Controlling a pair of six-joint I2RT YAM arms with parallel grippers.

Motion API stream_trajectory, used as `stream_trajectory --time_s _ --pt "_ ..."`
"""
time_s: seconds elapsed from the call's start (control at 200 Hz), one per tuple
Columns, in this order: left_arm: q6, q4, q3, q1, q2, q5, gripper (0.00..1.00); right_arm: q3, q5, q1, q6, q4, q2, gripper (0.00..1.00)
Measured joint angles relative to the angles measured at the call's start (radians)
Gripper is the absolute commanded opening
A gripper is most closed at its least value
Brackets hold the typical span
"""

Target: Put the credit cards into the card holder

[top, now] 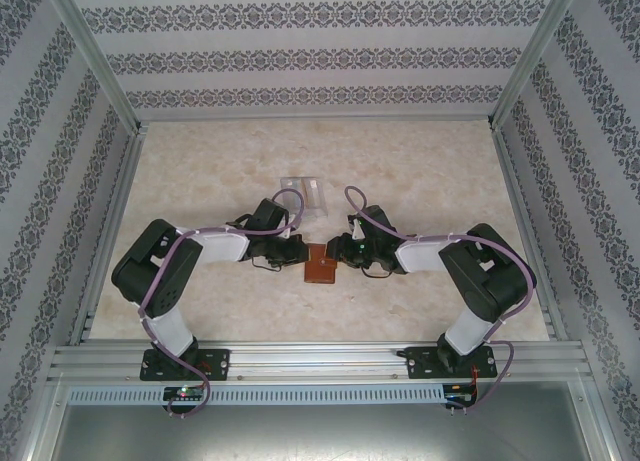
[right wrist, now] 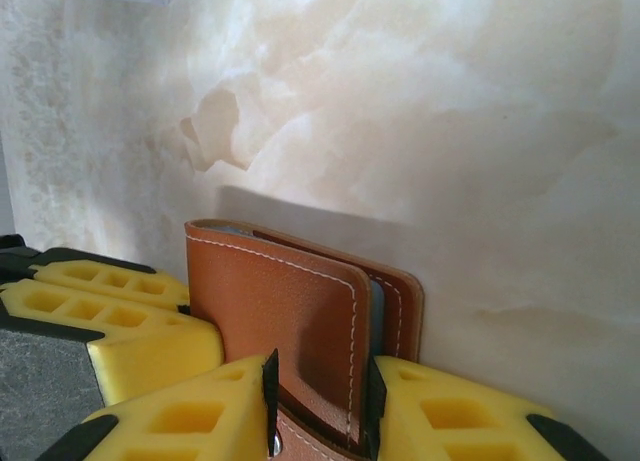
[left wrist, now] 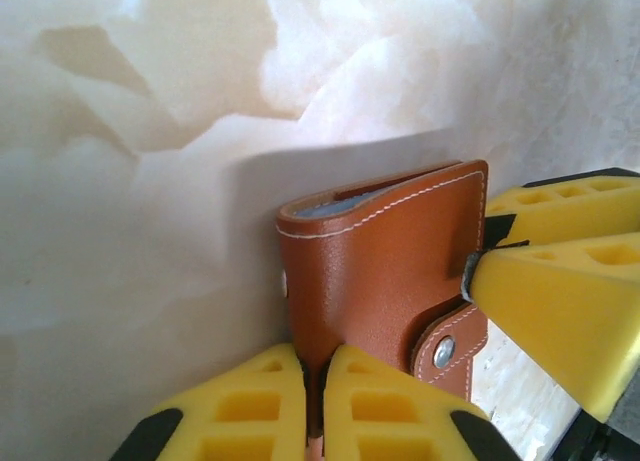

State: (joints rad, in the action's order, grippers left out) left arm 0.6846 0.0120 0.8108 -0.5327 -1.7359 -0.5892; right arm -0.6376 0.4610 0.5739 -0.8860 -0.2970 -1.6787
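My right gripper should take the tab's loose end (left wrist: 424, 363) and pull it open, as it is pinching the edges of both covers while the snap tab keeps the card holder shut.
The card holder (top: 321, 264), a reddish-brown stitched wallet with a snap tab, lies at the table's middle between both grippers. My left gripper (left wrist: 318, 356) is shut on a thin edge of the card holder (left wrist: 385, 266), the leather pinched between its yellow fingers. My right gripper (right wrist: 318, 381) is shut across the folded card holder (right wrist: 270, 311), one finger on each cover. The pale blue edge of the plastic card (right wrist: 377, 316) sleeves shows between the covers, and the sleeves show again at the wallet's open end. In the top view the left gripper (top: 298, 253) and right gripper (top: 340, 251) meet at the wallet.
A clear plastic case (top: 305, 194) lies just behind the wallet. The marbled beige table (top: 420, 181) is fenced by aluminium rails and patterned walls. The right gripper's yellow fingers (left wrist: 560, 271) crowd the wallet's tab side in the left wrist view.
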Motion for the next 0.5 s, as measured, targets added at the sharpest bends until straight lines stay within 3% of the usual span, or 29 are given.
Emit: stream_trajectory --time_s 0.14,0.25,0.5 --pt "0.005 -0.006 -0.003 0.0 0.033 0.0 0.0 -0.002 -0.004 0.005 0.003 -0.008 -0.002 0.45" --pt "0.005 -0.022 -0.002 -0.002 0.065 0.007 0.0 -0.022 -0.086 0.05 0.052 0.049 0.029 0.51" --pt "0.032 -0.06 0.021 -0.004 0.073 0.007 0.0 -0.035 -0.22 0.121 0.17 0.208 0.137 0.5"
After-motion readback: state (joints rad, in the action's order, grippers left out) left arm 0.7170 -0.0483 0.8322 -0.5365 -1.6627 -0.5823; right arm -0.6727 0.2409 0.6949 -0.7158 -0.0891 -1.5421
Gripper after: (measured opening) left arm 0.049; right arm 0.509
